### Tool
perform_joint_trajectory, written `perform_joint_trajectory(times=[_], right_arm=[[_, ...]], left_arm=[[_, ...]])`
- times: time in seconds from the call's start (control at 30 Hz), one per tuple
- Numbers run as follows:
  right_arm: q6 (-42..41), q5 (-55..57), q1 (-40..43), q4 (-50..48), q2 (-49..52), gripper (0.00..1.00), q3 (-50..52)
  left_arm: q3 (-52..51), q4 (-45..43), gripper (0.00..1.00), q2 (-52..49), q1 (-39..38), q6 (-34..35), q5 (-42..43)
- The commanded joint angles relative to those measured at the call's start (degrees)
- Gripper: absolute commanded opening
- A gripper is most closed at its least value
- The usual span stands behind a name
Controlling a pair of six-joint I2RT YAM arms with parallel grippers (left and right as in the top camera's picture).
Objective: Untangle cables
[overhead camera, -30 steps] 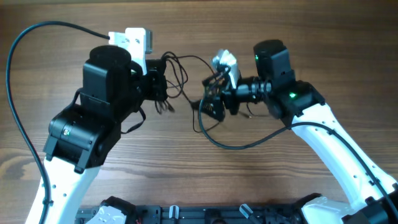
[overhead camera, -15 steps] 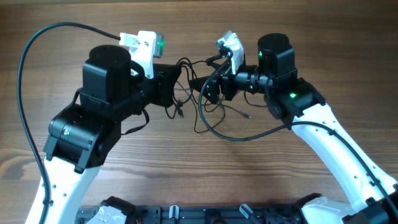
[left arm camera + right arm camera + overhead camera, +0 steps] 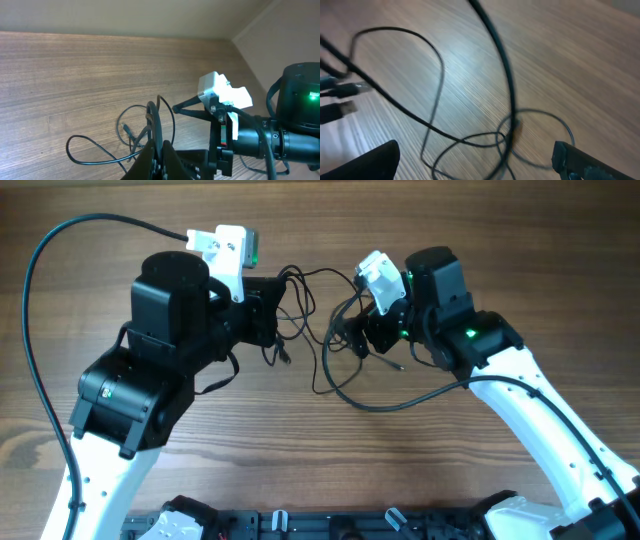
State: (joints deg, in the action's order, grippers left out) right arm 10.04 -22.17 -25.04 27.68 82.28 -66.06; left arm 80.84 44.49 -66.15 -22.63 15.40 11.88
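Next, my right gripper takes the raised cable strands (image 3: 299, 278) before my left gripper opens, because the cables' crossed loops hang together from my left gripper's bunch.
The cables (image 3: 318, 300) are thin black cords strung in loose loops between the two arms, with one long loop (image 3: 375, 402) lying on the wood toward the front. My left gripper (image 3: 268, 318) is shut on a bunch of strands; in the left wrist view its fingertips (image 3: 161, 159) pinch the cords (image 3: 152, 117), which rise from them. My right gripper (image 3: 350, 337) stands open just right of the tangle. In the right wrist view it (image 3: 480, 165) spans crossed loops (image 3: 470, 140) on the table without touching them. Two plug ends (image 3: 342, 98) show at the left.
Thicker black arm cables run at the far left (image 3: 35, 300) and below the right arm (image 3: 500, 385). The wooden table (image 3: 450, 470) extends on all sides. A black fixture (image 3: 330, 525) lines the front edge. A wall (image 3: 280, 35) rises beyond the table's far corner.
My left gripper shifted its strands a little to the right and has kept hold of them. My right gripper swung up to the tangle, then drew back right and down, still open.
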Motion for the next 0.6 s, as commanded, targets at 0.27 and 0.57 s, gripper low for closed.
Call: perform_joint_trajectory(times=[0.27, 0.57], right_arm=[[1.07, -10.54, -5.75, -10.82, 6.71, 1.0, -0.68], [-5.77, -10.54, -7.43, -18.78, 6.71, 0.97, -0.68]], left_arm=[[0.87, -0.79, 0.05, 0.9, 0.35, 0.11, 2.05], [0.87, -0.74, 0.05, 0.9, 0.35, 0.09, 3.13]])
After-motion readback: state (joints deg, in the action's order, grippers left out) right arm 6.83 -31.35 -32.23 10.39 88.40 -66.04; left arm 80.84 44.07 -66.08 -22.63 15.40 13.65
